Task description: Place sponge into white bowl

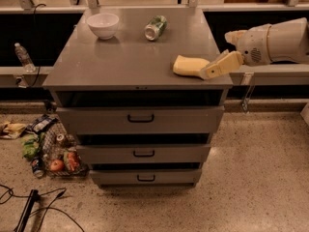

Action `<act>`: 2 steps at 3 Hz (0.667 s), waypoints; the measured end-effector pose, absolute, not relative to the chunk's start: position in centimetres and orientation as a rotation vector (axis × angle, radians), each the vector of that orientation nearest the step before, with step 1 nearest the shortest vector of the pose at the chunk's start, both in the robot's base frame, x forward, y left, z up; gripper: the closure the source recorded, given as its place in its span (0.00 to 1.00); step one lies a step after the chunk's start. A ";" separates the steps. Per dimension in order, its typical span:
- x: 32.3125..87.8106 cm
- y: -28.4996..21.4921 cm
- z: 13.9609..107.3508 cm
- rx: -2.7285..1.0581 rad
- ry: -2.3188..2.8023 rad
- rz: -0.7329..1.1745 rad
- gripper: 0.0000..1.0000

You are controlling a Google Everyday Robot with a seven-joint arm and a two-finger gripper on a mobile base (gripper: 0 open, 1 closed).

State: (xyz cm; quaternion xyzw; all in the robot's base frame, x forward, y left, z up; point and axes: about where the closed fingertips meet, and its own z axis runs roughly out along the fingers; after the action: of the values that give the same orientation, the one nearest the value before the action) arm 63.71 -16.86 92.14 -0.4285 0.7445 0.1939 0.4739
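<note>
My gripper will close on the end of the pale yellow sponge (203, 68) that is farthest from the white bowl.
The pale yellow sponge (189, 65) lies flat near the front right corner of the grey cabinet top (130, 57). My gripper (212, 71) comes in from the right, low over the top, and its tip is at the sponge's right end, touching or nearly touching it. The white bowl (103, 25) stands upright at the back left of the top, far from the gripper, and nothing shows inside it.
A green-and-silver can (155, 27) lies at the back middle, right of the bowl. The cabinet has three drawers (141, 119) below. Rubbish and a wire basket (55, 153) lie on the floor at the left, with cables (34, 207) nearby. A water bottle (23, 57) stands on the left ledge.
</note>
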 end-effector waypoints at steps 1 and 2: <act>65.7 -16.6 90.9 -1.089 1.807 0.468 0.00; 67.8 -16.3 88.9 -1.110 1.817 0.438 0.00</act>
State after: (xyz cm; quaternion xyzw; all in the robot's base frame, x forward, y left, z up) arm 67.82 -16.35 88.93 -0.4522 0.7397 0.1785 0.4653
